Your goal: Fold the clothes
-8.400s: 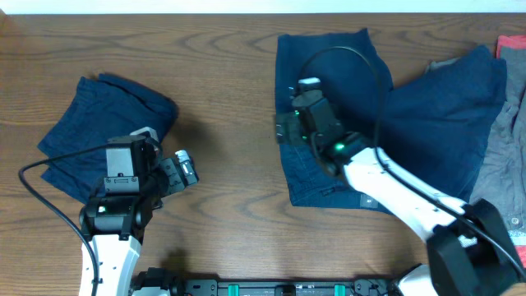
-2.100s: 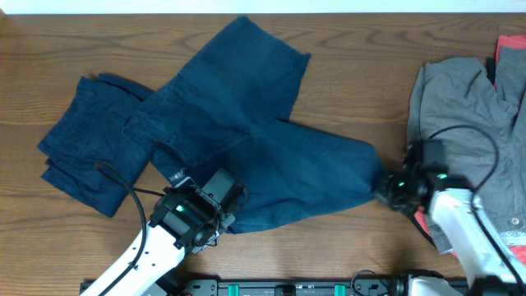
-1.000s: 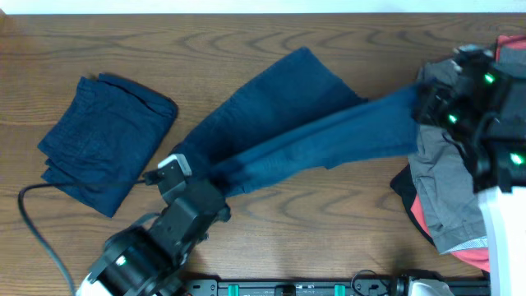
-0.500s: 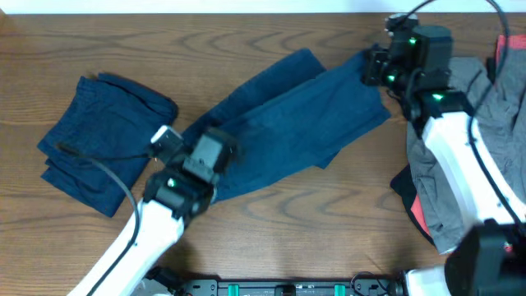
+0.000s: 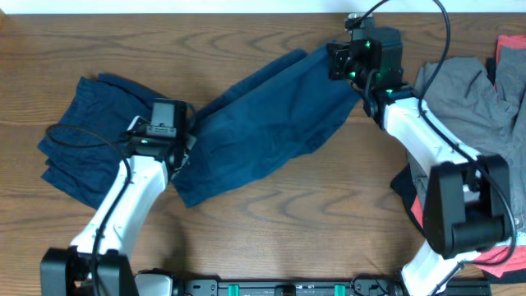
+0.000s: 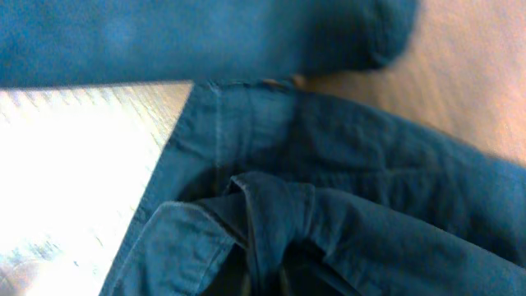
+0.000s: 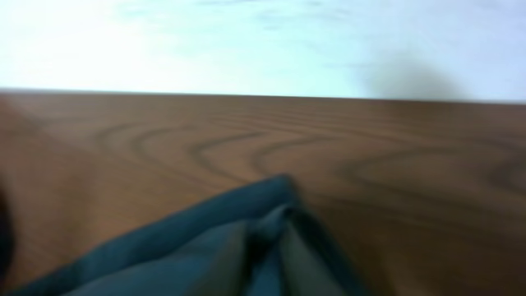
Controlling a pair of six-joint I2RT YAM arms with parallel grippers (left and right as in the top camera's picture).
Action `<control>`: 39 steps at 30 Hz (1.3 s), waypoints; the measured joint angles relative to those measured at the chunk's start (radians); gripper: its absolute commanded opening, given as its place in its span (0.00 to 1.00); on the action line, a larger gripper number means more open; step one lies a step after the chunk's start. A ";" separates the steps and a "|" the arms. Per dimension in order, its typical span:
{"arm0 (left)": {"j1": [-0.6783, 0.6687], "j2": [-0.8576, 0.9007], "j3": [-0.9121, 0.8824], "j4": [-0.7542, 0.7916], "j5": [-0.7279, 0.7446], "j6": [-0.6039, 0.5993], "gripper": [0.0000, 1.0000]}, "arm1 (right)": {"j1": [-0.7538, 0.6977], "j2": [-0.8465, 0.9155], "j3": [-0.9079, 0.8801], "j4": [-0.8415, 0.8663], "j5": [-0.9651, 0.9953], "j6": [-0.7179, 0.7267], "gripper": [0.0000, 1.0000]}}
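The shorts slant toward the back edge of the table while my right gripper is at their upper corner, so next I open it and take their nearer edge [image 5: 347, 105].
A pair of navy shorts [image 5: 263, 123] lies in a diagonal band across the middle of the table, folded over on itself. My left gripper [image 5: 182, 138] is at its lower left end. In the left wrist view a bunched fold of the shorts [image 6: 353, 189] sits pinched in that gripper [image 6: 271, 284]. My right gripper [image 5: 333, 62] is at the shorts' upper right corner, near the table's back edge. The right wrist view is blurred. In it the gripper [image 7: 275, 247] has its fingers slightly apart, with a raised fold of the shorts [image 7: 189, 247] still between them.
A folded pile of navy shorts [image 5: 99, 156] lies at the left, close to my left gripper. A grey garment [image 5: 468, 107] and coral-red cloth [image 5: 511, 49] are heaped at the right edge. The back edge of the table [image 7: 246, 90] is just beyond my right gripper.
Both grippers carried the shorts toward the back of the table and closer together, so the cloth doubled over. The right gripper moved left and its fingers have parted a little.
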 measured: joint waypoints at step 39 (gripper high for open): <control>0.025 -0.095 -0.010 -0.294 0.231 0.164 0.98 | -0.048 -0.022 -0.012 -0.793 0.199 0.050 0.96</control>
